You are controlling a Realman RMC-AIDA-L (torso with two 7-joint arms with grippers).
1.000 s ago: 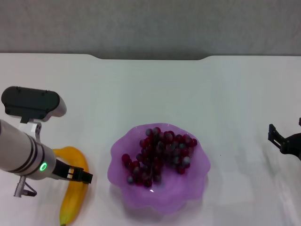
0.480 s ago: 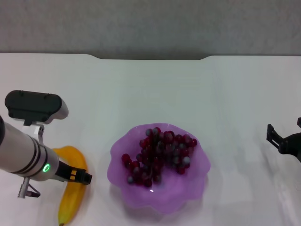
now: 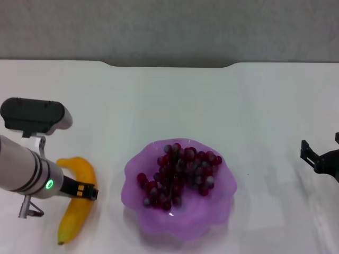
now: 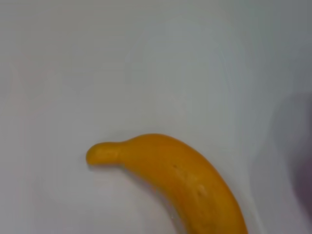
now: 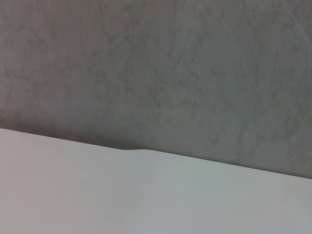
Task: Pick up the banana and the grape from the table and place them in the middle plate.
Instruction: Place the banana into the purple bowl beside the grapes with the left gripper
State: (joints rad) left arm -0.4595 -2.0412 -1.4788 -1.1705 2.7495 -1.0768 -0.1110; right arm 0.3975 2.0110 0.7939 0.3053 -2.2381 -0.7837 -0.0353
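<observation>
The banana will lie inside the middle plate across the grape bunch's closer end (image 3: 162, 182) once the robot's left gripper releases it.
The banana (image 3: 74, 216) lies at the table's (image 3: 175, 100) front left, beside the middle plate (image 3: 223, 204). My left gripper (image 3: 85, 191) is across the banana's middle and appears shut on it. In the left wrist view the banana (image 4: 185, 180) shows with its stem end free; no fingers show there. The grape bunch (image 3: 180, 172) rests inside the lilac plate. My right gripper (image 3: 321, 152) is open and empty at the table's right edge, far from the plate.
The table's far edge has a notch (image 3: 169, 64), with a grey wall behind it. The right wrist view shows only the white table (image 5: 122, 195) and that wall.
My left gripper has shifted a little to the left, and the banana has shifted up and left with it. The grapes, the plate and the right arm have not moved.
</observation>
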